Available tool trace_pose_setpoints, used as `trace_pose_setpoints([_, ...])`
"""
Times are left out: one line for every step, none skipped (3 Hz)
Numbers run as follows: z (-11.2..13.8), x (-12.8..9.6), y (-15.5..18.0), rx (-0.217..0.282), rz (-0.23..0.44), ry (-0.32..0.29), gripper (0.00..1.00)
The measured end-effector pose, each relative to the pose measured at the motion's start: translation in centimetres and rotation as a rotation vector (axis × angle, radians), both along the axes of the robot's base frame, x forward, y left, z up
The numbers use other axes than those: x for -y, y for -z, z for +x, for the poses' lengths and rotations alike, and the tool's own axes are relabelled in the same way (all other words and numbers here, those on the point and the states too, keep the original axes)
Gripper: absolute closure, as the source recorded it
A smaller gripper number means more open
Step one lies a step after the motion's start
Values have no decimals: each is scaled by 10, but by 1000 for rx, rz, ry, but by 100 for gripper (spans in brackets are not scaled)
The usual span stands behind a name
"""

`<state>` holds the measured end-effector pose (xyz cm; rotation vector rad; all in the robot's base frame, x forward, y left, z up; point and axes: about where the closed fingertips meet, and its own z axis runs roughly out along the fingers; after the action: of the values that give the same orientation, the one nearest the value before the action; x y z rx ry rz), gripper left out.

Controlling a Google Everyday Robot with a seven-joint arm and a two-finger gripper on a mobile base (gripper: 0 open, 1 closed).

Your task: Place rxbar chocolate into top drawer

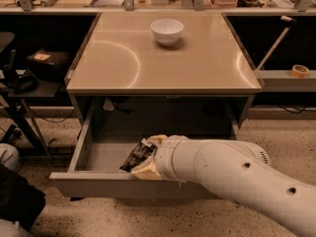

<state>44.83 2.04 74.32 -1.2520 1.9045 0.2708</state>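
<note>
The robot's gripper needs to let go of the rxbar chocolate on the middle of the top drawer's bottom [172, 143], well back from the drawer's front panel.
The top drawer [89, 184] is pulled out from under the table. My gripper [143, 158] reaches into it from the right, low over its floor near the front panel. It is shut on the rxbar chocolate [136, 156], a dark wrapper sticking out leftward between the pale fingers [144, 171]. The thick white arm [232, 177] hides the drawer's right half.
A white bowl [167, 30] sits at the back of the tan table top [123, 63]. A dark stand with cables [29, 73] is at the left. A roll of tape [299, 70] lies on a shelf at the right. Dark cloth [15, 201] is at the lower left.
</note>
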Motion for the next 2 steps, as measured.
trace_pose_setpoints([26,17,3,-38,32,28,100])
trace_pose_setpoints([85,67,20,-93,87,135,100])
